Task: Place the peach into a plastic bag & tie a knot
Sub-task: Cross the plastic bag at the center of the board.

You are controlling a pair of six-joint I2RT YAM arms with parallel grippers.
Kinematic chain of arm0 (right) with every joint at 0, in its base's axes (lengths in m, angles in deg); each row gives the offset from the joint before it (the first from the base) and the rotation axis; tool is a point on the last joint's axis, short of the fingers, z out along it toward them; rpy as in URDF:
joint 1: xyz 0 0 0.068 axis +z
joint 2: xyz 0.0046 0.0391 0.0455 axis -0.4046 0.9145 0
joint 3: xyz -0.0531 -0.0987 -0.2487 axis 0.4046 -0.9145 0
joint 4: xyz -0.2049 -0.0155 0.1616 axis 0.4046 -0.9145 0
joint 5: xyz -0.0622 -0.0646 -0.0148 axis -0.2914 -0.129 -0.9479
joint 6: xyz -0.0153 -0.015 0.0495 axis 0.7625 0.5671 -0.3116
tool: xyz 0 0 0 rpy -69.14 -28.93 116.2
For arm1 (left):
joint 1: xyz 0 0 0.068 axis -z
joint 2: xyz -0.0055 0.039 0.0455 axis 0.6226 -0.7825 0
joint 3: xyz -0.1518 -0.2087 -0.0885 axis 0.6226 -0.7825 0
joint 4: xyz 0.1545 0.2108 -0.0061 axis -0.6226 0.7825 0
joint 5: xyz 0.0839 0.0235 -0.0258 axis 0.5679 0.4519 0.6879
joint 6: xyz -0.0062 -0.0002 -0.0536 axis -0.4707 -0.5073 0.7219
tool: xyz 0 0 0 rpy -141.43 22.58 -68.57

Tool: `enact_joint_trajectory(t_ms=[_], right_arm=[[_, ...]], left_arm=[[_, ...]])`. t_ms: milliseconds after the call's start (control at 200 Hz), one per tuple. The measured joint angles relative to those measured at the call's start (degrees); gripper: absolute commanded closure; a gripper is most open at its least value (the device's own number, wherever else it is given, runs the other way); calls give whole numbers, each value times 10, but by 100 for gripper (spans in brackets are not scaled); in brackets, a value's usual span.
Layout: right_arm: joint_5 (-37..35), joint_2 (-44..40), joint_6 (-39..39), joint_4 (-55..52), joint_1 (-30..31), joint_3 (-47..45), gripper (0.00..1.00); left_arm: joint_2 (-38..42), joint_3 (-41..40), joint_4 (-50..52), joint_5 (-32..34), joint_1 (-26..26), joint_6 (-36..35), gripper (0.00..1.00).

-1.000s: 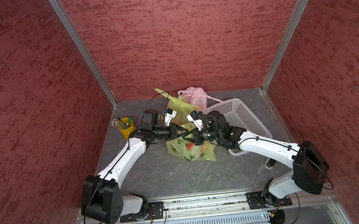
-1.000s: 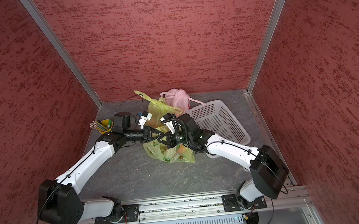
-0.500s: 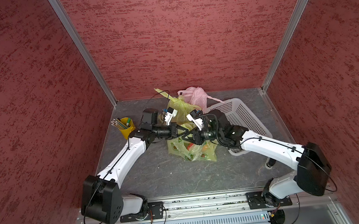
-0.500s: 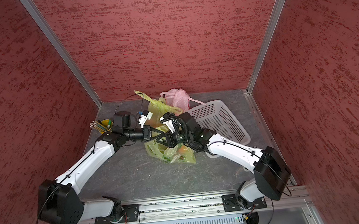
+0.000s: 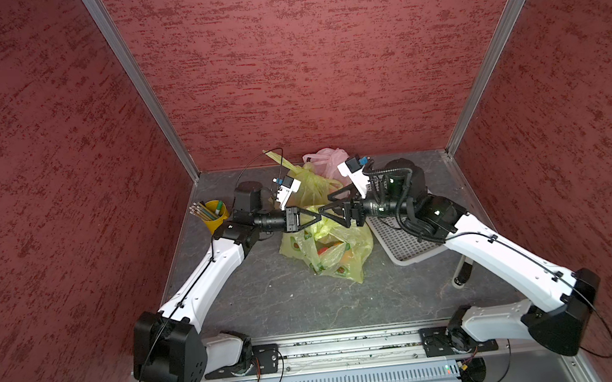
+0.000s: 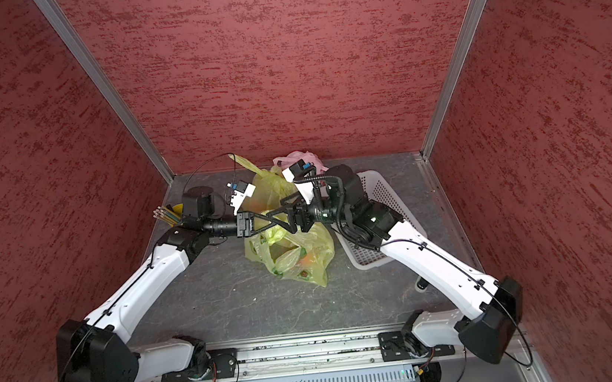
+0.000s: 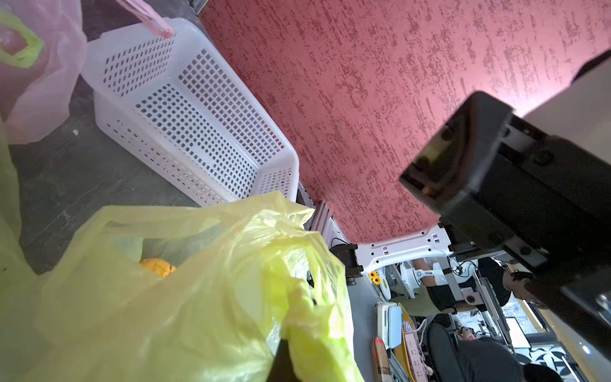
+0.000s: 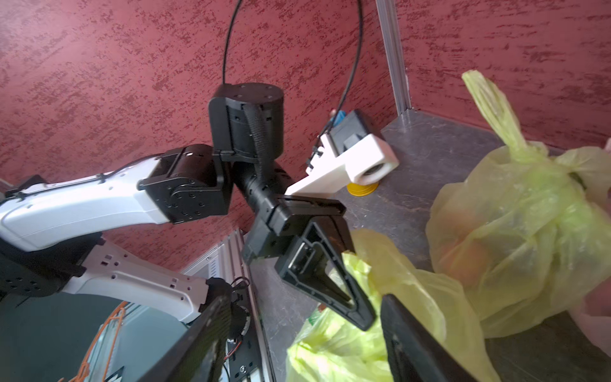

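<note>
My right gripper's open fingers are on both sides of my left gripper's tip, so it should grab the twisted strip (image 8: 346, 349) below that tip before my left gripper opens.
A yellow-green plastic bag (image 5: 326, 250) (image 6: 291, 253) lies mid-table. Orange-red fruit (image 5: 332, 250) shows through it, and an orange piece (image 7: 157, 266) is seen through its mouth; I cannot tell which is the peach. My left gripper (image 5: 318, 218) (image 6: 277, 220) (image 8: 362, 319) is shut on a twisted strip of the bag's top (image 7: 297, 317). My right gripper (image 5: 324, 204) (image 6: 275, 208) (image 8: 304, 299) faces it tip to tip and stands open. One finger is on each side of the left gripper's tip, and neither grips anything.
Behind the arms stand a knotted yellow bag (image 5: 310, 187) with fruit and a pink bag (image 5: 326, 159). A white perforated basket (image 5: 407, 243) (image 7: 185, 109) lies to the right under my right arm. A yellow cup of pencils (image 5: 213, 211) is at the left wall.
My right gripper has gone from shut to wide open, letting go of the bag's top. My left gripper has stayed shut on the bag.
</note>
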Motion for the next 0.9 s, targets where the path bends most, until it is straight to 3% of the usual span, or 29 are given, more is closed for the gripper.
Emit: enact_joint_trajectory(t_ms=[205, 381, 831, 867, 897], right_arm=[[41, 68, 27, -43, -3, 9, 24], [71, 77, 31, -51, -3, -15, 26], [92, 104, 33, -53, -3, -18, 73], [93, 104, 31, -52, -3, -18, 72], [94, 104, 30, -52, -3, -18, 64]], left_arm=[[4, 9, -2, -18, -5, -4, 100], [4, 9, -2, -22, -8, -4, 100], [3, 9, -3, -29, -9, -2, 100], [3, 9, -3, -28, -9, -2, 100], [3, 9, -3, -29, -9, -2, 100]])
